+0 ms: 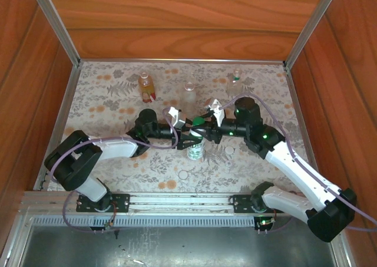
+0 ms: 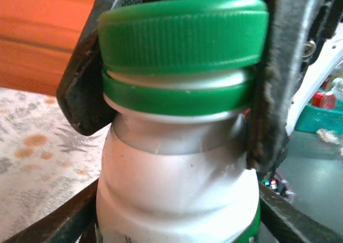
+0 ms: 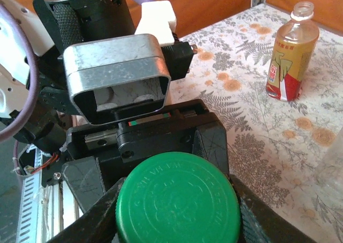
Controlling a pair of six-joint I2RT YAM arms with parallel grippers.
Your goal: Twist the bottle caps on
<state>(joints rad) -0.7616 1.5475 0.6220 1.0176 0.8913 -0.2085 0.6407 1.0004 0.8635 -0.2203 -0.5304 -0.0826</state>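
The white bottle is shallow in my left gripper, with a gap below its dark green cap, so next I open my left gripper and take the body [image 2: 178,203] deeper.
The white bottle [image 1: 196,150] with green print is held up above mid-table with the dark green cap [image 1: 199,122] on its neck. My right gripper [image 1: 203,125] reaches over from the right and is shut on that cap [image 3: 177,200], a finger pressed on each side of it. Its fingers [image 2: 80,93] also flank the cap [image 2: 182,36] in the left wrist view. My left gripper [image 1: 188,138] comes in low from the left, with fingers [image 2: 53,221] along both sides of the bottle body [image 2: 177,173]. Whether they press on it is unclear.
The amber bottle [image 1: 145,85] with a red label [image 3: 290,55] stands uncapped at the back left. Two clear bottles [image 1: 189,90] [image 1: 235,78] stand along the back. A small pale cap [image 1: 229,151] lies right of the white bottle, another pale ring [image 1: 184,174] nearer the front. Wooden walls enclose the table.
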